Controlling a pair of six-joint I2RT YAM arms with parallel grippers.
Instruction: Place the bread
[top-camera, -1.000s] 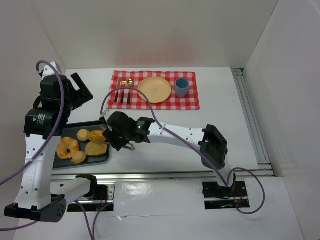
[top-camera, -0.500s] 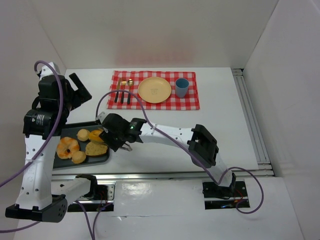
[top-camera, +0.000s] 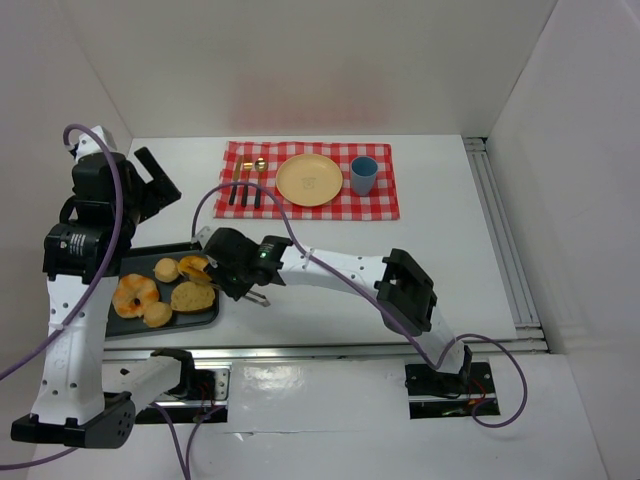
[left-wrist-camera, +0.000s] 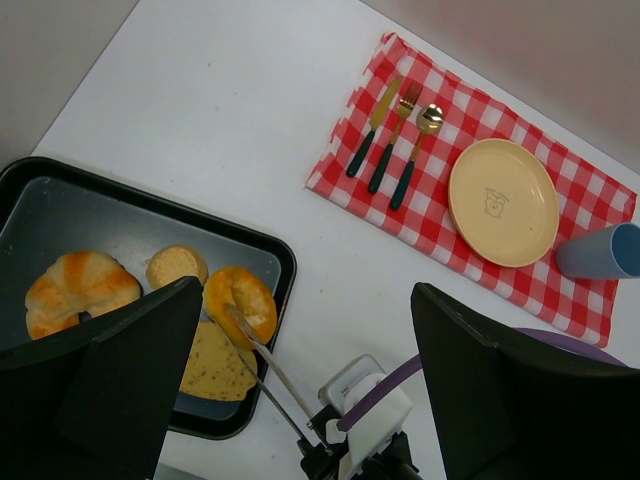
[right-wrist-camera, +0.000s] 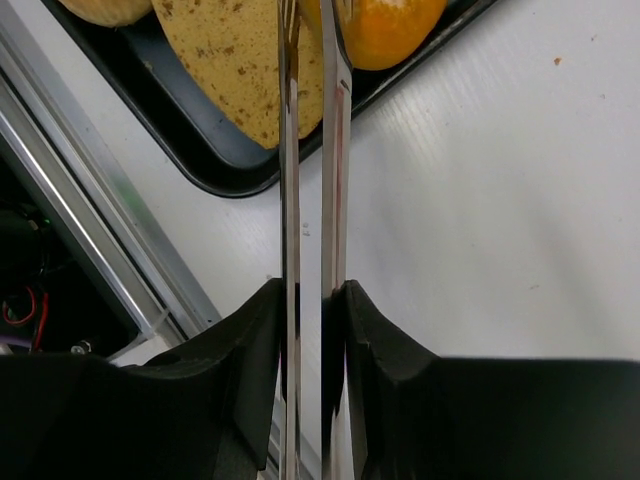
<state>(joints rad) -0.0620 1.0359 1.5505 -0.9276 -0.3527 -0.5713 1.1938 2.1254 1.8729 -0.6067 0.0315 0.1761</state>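
Note:
The robot's right gripper should release the orange bagel on the side of the yellow plate (top-camera: 320, 173) that is closest to the blue cup.
An orange bagel (top-camera: 193, 266) lies at the right end of the black tray (top-camera: 120, 333), with a croissant (top-camera: 134, 295), a flat bread slice (top-camera: 192, 297) and two small buns. My right gripper (top-camera: 232, 270) is shut on metal tongs (right-wrist-camera: 310, 200). The tong tips reach the bagel (left-wrist-camera: 240, 300), one blade over its top; whether they pinch it is not clear. In the right wrist view the blades run close together towards the bagel (right-wrist-camera: 390, 25). My left gripper (top-camera: 150, 185) is open and empty, high above the tray's far side.
A red checked cloth (top-camera: 385, 205) at the back holds a yellow plate (top-camera: 309, 180), a blue cup (top-camera: 363, 175) and cutlery (top-camera: 245, 190). White walls stand on the left, back and right. A metal rail (top-camera: 330, 350) runs along the near edge.
My right arm has moved down, bringing the tongs lower at the bagel. My left arm has shifted slightly left.

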